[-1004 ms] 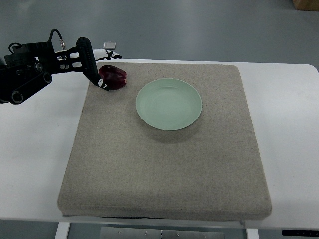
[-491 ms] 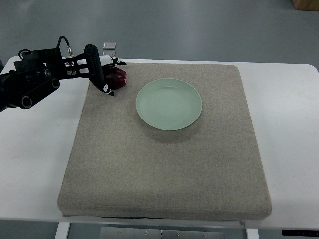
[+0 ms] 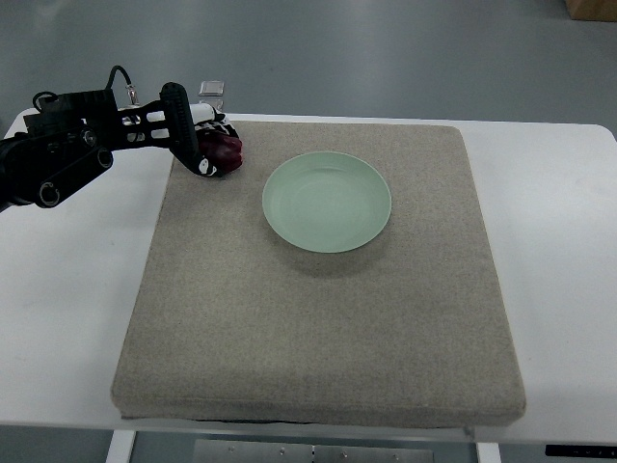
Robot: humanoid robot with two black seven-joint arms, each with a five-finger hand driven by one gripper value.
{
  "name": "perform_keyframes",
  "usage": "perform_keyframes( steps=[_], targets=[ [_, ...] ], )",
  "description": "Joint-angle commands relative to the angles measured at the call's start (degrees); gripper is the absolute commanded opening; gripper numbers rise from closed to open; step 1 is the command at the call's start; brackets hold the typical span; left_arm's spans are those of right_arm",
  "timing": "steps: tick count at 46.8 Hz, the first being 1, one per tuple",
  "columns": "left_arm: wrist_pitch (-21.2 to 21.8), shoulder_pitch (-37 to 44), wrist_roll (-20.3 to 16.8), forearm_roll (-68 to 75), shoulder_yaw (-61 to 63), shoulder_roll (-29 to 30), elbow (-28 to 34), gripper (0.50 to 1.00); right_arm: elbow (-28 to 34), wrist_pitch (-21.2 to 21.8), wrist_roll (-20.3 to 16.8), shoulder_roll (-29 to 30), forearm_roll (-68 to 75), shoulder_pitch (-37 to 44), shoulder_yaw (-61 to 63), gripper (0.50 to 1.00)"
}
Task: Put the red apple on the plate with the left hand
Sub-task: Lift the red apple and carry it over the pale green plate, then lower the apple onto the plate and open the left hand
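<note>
My left gripper is going to let go of the red apple on the pale green plate point(image 3: 332, 187), just past the plate's middle toward the plate's far rim.
A dark red apple point(image 3: 228, 151) lies on the grey mat point(image 3: 318, 318) at its far left corner, left of the pale green plate point(image 3: 327, 202). My left hand point(image 3: 204, 145) comes in from the left edge and has its black fingers point(image 3: 185, 134) curled around the apple, covering most of it. Only the apple's right side shows. The plate holds nothing. My right arm is out of the picture.
The mat lies on a white table point(image 3: 67, 289). A small clear box point(image 3: 213, 90) sits just beyond the table's far edge behind the hand. A cardboard box corner point(image 3: 590, 9) shows at the top right.
My left hand moved right to the apple and closed its fingers around it; the apple is now mostly covered. The plate has not moved.
</note>
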Motion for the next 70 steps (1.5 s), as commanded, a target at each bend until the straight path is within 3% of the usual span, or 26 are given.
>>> perform_keyframes(
  steps=[1,11,20,39,56,59,62,66,70],
  targets=[
    [0.0,-0.7,0.0,0.0,-0.2,0.2,0.0,0.500,0.0,0.0,0.0,0.0,0.0,0.0,0.0,0.932],
    [-0.7,-6.0,0.0,-1.2,-1.5,1.1,-1.2,0.500,0.0,0.0,0.0,0.0,0.0,0.0,0.0,0.932],
    [-0.9,-8.3,0.0,-1.2,-2.1,-0.5,-6.0,0.500,0.0,0.0,0.0,0.0,0.0,0.0,0.0,0.932],
    [-0.9,-4.8,0.8,0.1,-0.4,-11.3,-8.7,0.500,0.1,0.0,0.0,0.0,0.0,0.0,0.0,0.932],
    [-0.6,-4.3,1.1,0.0,4.5,-11.5,-8.3,0.500,0.0,0.0,0.0,0.0,0.0,0.0,0.0,0.932],
    [-0.6,-4.2,1.1,0.0,4.5,-11.5,-8.3,0.578,0.0,0.0,0.0,0.0,0.0,0.0,0.0,0.932],
    [-0.6,-4.2,1.1,-0.4,4.5,-11.5,-8.5,0.792,0.0,0.0,0.0,0.0,0.0,0.0,0.0,0.932],
    [-0.9,-4.2,1.1,-1.4,4.0,-11.5,-8.6,0.977,0.0,0.0,0.0,0.0,0.0,0.0,0.0,0.932],
    [-1.1,-4.3,1.1,-1.5,3.7,-11.5,-8.4,0.994,0.0,0.0,0.0,0.0,0.0,0.0,0.0,0.932]
  ],
)
